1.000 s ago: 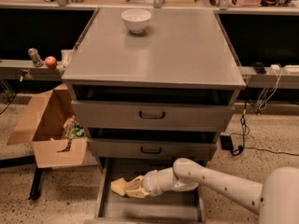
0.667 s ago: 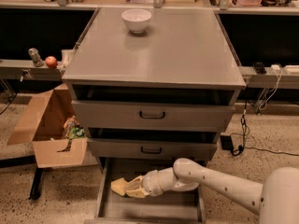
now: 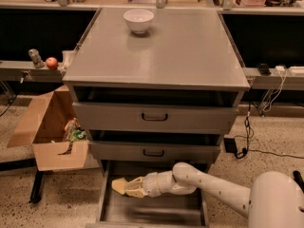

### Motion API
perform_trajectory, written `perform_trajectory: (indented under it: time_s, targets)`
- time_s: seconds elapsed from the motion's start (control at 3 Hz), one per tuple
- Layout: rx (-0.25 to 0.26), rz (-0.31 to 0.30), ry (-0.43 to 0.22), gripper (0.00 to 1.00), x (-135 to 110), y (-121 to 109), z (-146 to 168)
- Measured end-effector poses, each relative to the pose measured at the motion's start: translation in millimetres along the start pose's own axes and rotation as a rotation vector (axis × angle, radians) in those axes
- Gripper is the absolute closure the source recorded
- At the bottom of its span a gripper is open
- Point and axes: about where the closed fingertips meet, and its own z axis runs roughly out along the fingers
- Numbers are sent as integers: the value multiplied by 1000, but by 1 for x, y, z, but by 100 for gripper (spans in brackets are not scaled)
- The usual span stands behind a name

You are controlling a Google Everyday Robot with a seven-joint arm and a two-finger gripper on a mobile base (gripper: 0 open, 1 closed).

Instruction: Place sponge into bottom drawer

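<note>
The sponge, now at the gripper's tip well above the drawer's bottom, will be released by my gripper on the bottom drawer's inside (image 3: 123, 195), near the side closest to the cardboard box.
The bottom drawer (image 3: 156, 212) is pulled open below the grey cabinet, its flat grey floor showing. My cream gripper (image 3: 129, 188) reaches in from the right, over the drawer's left back part. The pale yellow sponge (image 3: 119, 185) sits at the gripper's tip, between the fingers; I cannot tell whether it rests on the drawer floor.
A white bowl (image 3: 138, 20) stands on the cabinet top (image 3: 161, 56). The two upper drawers (image 3: 154, 118) with dark handles stand slightly open. An open cardboard box (image 3: 57, 132) sits on the floor at the left. Cables (image 3: 251, 127) hang at the right.
</note>
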Motion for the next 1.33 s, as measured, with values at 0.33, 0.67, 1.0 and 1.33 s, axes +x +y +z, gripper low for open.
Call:
perform_trajectory:
  time_s: [0.33,0.67,1.0,1.33]
  targets:
    - [8,38,-26,100,13,-24,18]
    - [71,52,-39,100,21,-31,25]
    - [71,52,-39,100,21,-31,25]
    - [115,70,-64,100,49,-36,40]
